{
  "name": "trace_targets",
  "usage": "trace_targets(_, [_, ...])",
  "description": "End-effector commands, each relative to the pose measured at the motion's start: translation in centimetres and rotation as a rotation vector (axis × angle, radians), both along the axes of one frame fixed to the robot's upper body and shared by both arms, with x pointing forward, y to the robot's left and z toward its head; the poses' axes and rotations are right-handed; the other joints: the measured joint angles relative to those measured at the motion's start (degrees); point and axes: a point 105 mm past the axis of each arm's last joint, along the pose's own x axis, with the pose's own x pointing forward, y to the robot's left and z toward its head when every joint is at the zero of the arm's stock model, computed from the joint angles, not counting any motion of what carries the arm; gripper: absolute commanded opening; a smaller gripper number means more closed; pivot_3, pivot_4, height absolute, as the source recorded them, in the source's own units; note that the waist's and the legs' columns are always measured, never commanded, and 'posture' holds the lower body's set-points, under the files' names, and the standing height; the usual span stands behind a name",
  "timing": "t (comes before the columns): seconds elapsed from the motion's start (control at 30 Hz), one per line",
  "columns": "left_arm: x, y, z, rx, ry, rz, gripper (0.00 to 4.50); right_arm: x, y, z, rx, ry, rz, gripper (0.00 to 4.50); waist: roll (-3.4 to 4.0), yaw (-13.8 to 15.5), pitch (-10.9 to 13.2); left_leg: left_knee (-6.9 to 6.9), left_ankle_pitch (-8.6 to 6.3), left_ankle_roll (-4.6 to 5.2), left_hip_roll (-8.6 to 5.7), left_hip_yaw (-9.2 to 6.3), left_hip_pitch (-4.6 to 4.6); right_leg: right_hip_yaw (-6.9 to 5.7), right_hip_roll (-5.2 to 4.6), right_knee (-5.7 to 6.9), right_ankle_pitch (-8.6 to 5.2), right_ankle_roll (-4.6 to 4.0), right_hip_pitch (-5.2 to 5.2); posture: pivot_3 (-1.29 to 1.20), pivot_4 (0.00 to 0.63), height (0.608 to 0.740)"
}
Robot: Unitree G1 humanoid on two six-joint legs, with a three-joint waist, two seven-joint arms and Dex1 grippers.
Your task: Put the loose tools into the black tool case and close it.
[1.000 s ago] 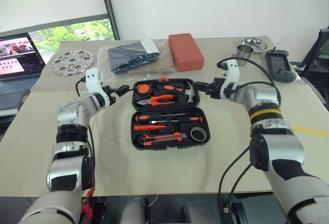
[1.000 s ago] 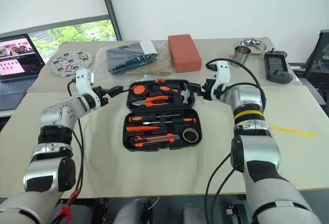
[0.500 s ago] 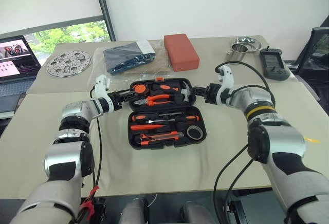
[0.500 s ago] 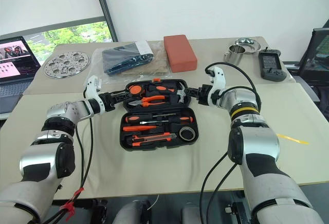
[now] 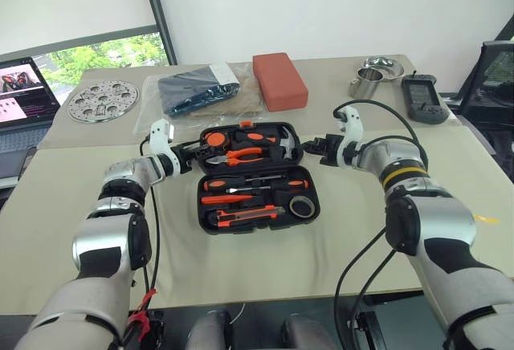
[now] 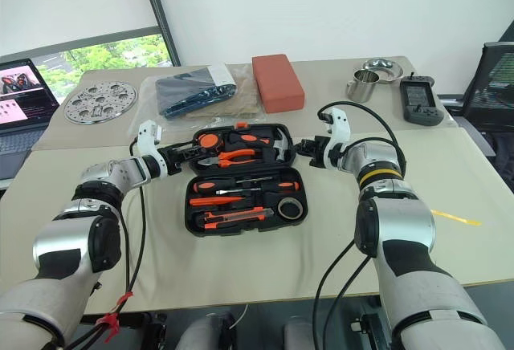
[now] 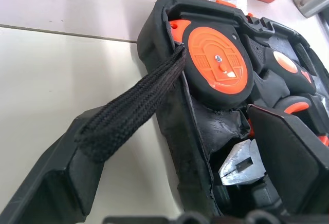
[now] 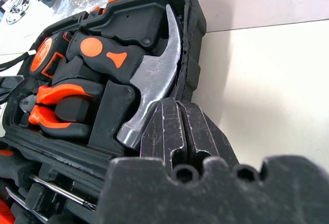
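Observation:
Next, I open my right gripper, which sits shut beside the hammer head, and pinch the far half's rim [image 5: 299,152] before both grippers fold the far half over.
The black tool case [image 5: 261,228] lies open and flat in the middle of the table. In its slots rest two screwdrivers [image 5: 257,183], a utility knife [image 5: 245,215] and a tape roll [image 5: 303,207], with pliers [image 5: 241,156], a hammer [image 8: 154,75] and an orange tape measure [image 7: 218,62] in the far half. My left gripper [image 5: 195,148] is open at the far half's left rim, one finger outside the wall and one inside above the pliers. The tape measure's black strap [image 7: 133,106] drapes over the outer finger. My right gripper [image 5: 309,144] is shut on the case's right rim, beside the hammer head.
Behind the case lie a red-orange block [image 5: 279,79] and a dark item in a clear bag [image 5: 197,91]. A perforated metal disc [image 5: 102,99] and a laptop [image 5: 28,85] are far left. Steel cups [image 5: 371,77] and a grey handheld device [image 5: 423,97] are far right.
My right gripper's fingers have closed on the case's right rim. The head camera has shifted; both hands stay at the case's sides.

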Motion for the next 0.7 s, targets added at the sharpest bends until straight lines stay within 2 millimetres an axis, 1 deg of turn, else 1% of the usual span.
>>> trace_targets(0.03, [0.32,0.04,0.79,-0.003,-0.025,0.006,2.62,0.42,0.5,1.63,0.012,-0.056,0.018,0.0,0.0,0.0,0.0,0.0,0.0,0.0,0.0,0.0,0.0,0.0,0.0,0.0,0.0,0.0,0.0,0.0,0.15,0.74])
trace_targets(0.1, [0.3,0.06,0.74,-0.005,-0.023,0.006,1.86,0.44,0.5,1.67,0.013,-0.058,0.017,0.0,0.0,0.0,0.0,0.0,0.0,0.0,0.0,0.01,0.0,0.0,0.0,0.0,0.0,0.0,0.0,0.0,0.15,0.74])
trace_targets(0.13, [0.27,0.1,0.7,-0.006,-0.022,0.006,1.63,0.47,0.46,1.7,0.01,-0.063,0.016,0.0,0.0,-0.1,0.0,-0.01,0.0,0.0,0.0,0.01,0.01,0.0,0.0,0.0,0.0,0.0,0.0,0.0,0.15,0.74])
trace_targets(0.17, [0.25,0.11,0.66,-0.006,-0.022,0.005,1.06,0.48,0.42,1.72,0.008,-0.067,0.017,0.0,0.0,-0.1,0.0,0.0,0.0,0.0,0.01,0.02,0.02,0.0,0.01,0.01,0.0,0.0,0.0,0.0,0.15,0.74])
trace_targets(0.27, [0.17,0.27,0.48,-0.005,-0.018,0.009,0.12,0.55,0.18,1.69,-0.016,-0.082,0.014,0.0,0.03,0.0,0.0,0.0,0.01,-0.01,0.0,0.02,0.04,0.0,0.01,0.02,0.0,0.0,0.0,0.0,0.15,0.74])
trace_targets(0.3, [0.17,0.27,0.45,-0.005,-0.018,0.01,0.02,0.57,0.13,1.7,-0.02,-0.084,0.013,0.0,0.03,0.0,0.0,0.0,0.01,-0.01,0.01,0.02,0.06,0.0,0.01,0.03,0.0,0.0,0.01,0.0,0.15,0.74])
trace_targets(0.33, [0.16,0.29,0.4,-0.003,-0.017,0.01,0.0,0.6,0.16,1.76,-0.02,-0.088,0.013,0.6,0.03,-0.1,0.0,0.0,0.01,-0.02,0.01,0.02,0.06,0.0,0.01,0.03,0.0,0.0,0.01,0.0,0.15,0.74])
trace_targets(0.37, [0.14,0.28,0.35,-0.003,-0.016,0.01,0.0,0.64,0.19,1.8,-0.021,-0.09,0.01,0.78,0.03,-0.1,0.0,0.0,0.01,-0.02,0.01,0.02,0.06,0.0,0.01,0.03,0.0,0.0,0.01,0.0,0.15,0.74])
trace_targets(0.4, [0.13,0.28,0.32,-0.003,-0.015,0.01,0.0,0.69,0.22,1.76,-0.025,-0.09,0.006,1.08,0.03,-0.2,0.0,-0.01,0.01,-0.02,0.02,0.01,0.07,0.0,0.01,0.03,0.0,0.0,0.01,0.0,0.15,0.74])
trace_targets(0.47, [0.1,0.28,0.25,-0.003,-0.014,0.009,0.0,0.72,0.32,1.58,-0.033,-0.084,0.0,1.79,0.03,-0.2,0.0,-0.02,0.01,-0.02,0.02,0.01,0.1,0.01,0.01,0.04,0.0,0.0,0.01,0.0,0.15,0.74])
trace_targets(0.7, [0.06,0.21,0.18,-0.002,-0.017,0.004,0.0,0.35,1.1,1.36,-0.016,-0.053,0.042,1.79,0.03,-0.2,0.0,-0.01,0.01,-0.02,0.02,0.02,0.09,0.01,0.01,0.04,0.0,0.0,0.01,0.0,0.15,0.74])
